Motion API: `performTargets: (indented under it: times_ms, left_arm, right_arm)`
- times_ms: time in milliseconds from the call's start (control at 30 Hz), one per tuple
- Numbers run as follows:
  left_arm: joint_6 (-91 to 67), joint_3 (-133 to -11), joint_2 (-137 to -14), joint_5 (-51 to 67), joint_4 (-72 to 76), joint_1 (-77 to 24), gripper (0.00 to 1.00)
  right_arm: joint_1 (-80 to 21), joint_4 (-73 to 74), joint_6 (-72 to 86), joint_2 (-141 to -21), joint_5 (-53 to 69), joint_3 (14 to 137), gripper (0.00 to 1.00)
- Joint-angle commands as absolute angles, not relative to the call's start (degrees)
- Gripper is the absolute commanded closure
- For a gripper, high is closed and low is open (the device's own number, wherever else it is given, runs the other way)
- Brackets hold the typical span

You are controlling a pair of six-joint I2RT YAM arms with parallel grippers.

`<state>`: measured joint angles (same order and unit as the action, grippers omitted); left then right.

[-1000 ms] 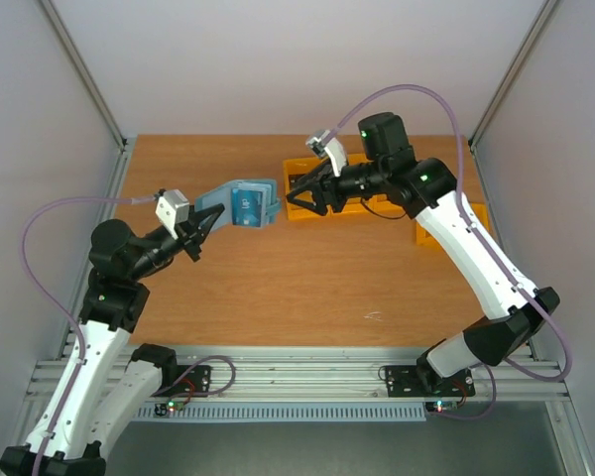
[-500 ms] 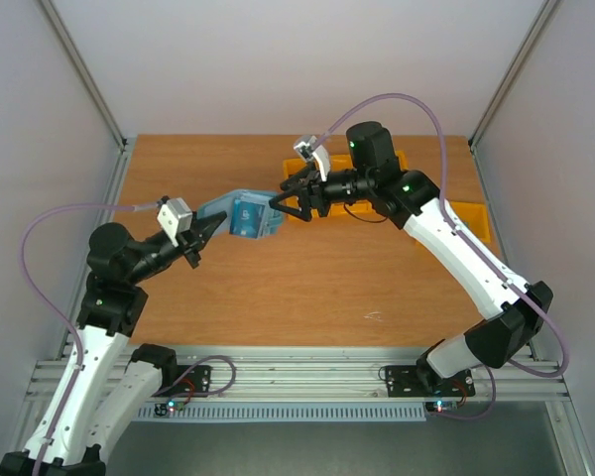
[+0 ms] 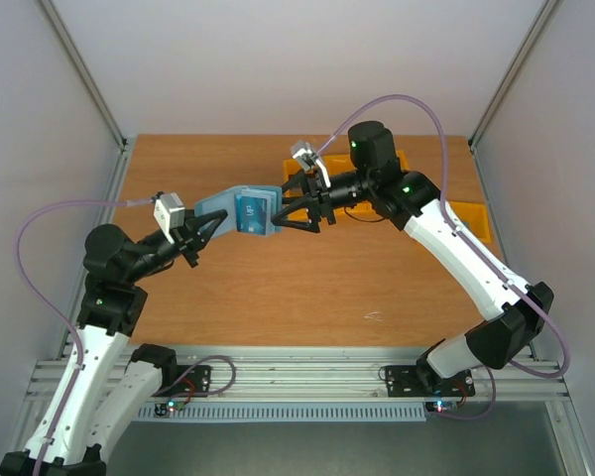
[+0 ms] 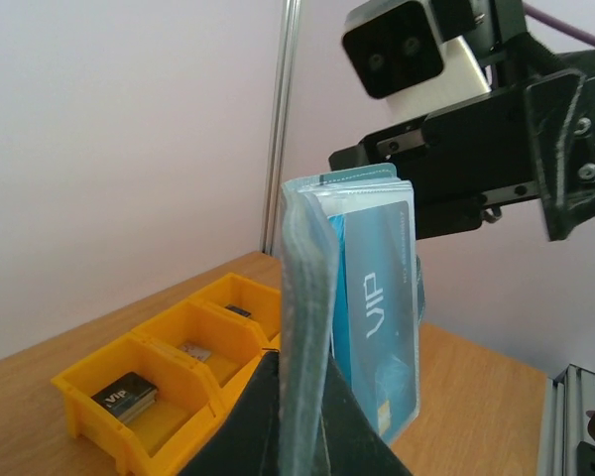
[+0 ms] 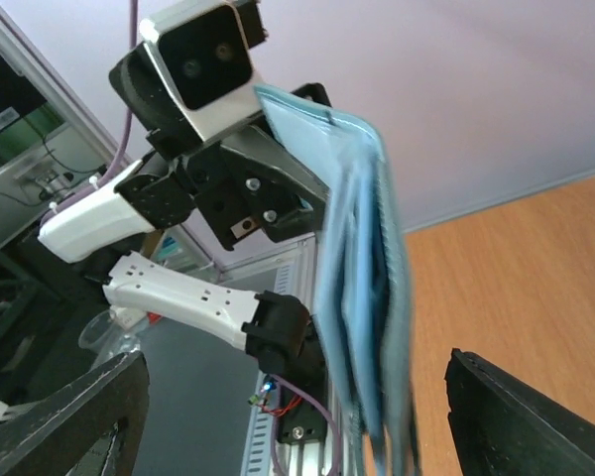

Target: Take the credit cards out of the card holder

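My left gripper is on the card holder's near edge, so my right gripper should grip its far edge before my left gripper takes the blue credit card [image 3: 252, 213].
The teal card holder [image 3: 236, 210] hangs in the air over the table, and my left gripper [image 3: 196, 236] is shut on its near edge. In the left wrist view the card holder [image 4: 307, 297] stands on edge between my left gripper's [image 4: 302, 402] jaws. A blue credit card [image 4: 382, 317] with white VIP print sits in it. My right gripper [image 3: 284, 210] is open, its tips at the holder's right edge. In the right wrist view the card holder [image 5: 362, 288] lies between the spread fingers [image 5: 506, 416], which do not touch it. No other card is clearly seen in the holder.
Yellow bins [image 3: 352, 203] stand behind and right of my right gripper, with one more [image 3: 471, 218] at the table's right edge. The left wrist view shows the yellow bins [image 4: 129, 382] holding small dark cards [image 4: 124, 395]. Bare wooden table [image 3: 307, 283] lies below both arms.
My right gripper has swung left from the yellow bins to the holder's edge, and its jaws have opened wider. The left gripper has kept its grip, shifting the holder only slightly.
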<state>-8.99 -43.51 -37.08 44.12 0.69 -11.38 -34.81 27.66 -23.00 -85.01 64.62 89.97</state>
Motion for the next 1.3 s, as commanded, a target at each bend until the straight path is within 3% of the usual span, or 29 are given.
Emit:
performTargets:
  times_ms: [0,67,133,400,467,500,600,633,767,900,1000,1100,1267]
  left_arm:
    - [-8.5,-44.9,-37.2,43.2,3.9,-11.4,1.00]
    - [-8.9,-44.9,-37.3,43.2,4.3,-11.4,1.00]
    - [-9.3,-44.9,-37.4,43.1,4.3,-11.4,1.00]
    - [-10.9,-44.6,-37.0,41.6,4.2,-11.4,1.00]
    - [-11.5,-44.1,-37.0,39.1,4.3,-11.4,1.00]
    - [-12.2,-43.9,-36.9,36.4,3.9,-11.4,0.93]
    - [-13.7,-43.4,-37.2,25.6,2.0,-11.3,0.57]
    - [-13.7,-43.3,-37.2,22.3,1.6,-11.1,0.51]
    - [-11.6,-43.3,-37.1,12.8,1.3,-10.5,0.42]
    - [-9.6,-43.0,-36.9,18.9,2.9,-10.0,0.40]
    - [-10.0,-42.4,-37.2,33.0,5.7,-10.0,0.54]
    - [-11.5,-41.3,-38.1,45.8,7.7,-11.6,0.63]
    - [-14.2,-40.4,-40.5,49.4,6.2,-14.7,0.65]
  right_arm:
    - [-37.3,31.6,-25.6,-84.8,60.6,93.5,0.20]
    - [-38.9,28.6,-23.6,-84.7,55.7,92.7,0.24]
    - [-39.6,25.7,-21.6,-84.8,51.0,91.9,0.35]
    - [-39.6,26.9,-22.3,-84.9,48.5,92.6,0.98]
    - [-39.4,28.7,-22.5,-85.2,48.1,93.3,0.99]
    - [-39.2,30.1,-22.5,-85.4,47.5,93.9,0.99]
    - [-39.0,33.7,-22.3,-86.6,42.8,95.8,0.99]
    - [-39.0,35.2,-22.0,-87.0,39.8,96.6,0.99]
    - [-39.1,46.1,-18.8,-91.3,19.0,103.1,0.99]
    - [-40.8,59.1,-16.4,-96.4,-3.0,112.2,0.99]
    - [-43.8,60.2,-18.1,-97.3,-7.9,114.3,0.99]
    - [-46.4,59.4,-19.7,-98.3,-7.2,116.0,0.99]
    - [-47.6,56.8,-23.4,-99.5,8.2,117.5,0.99]
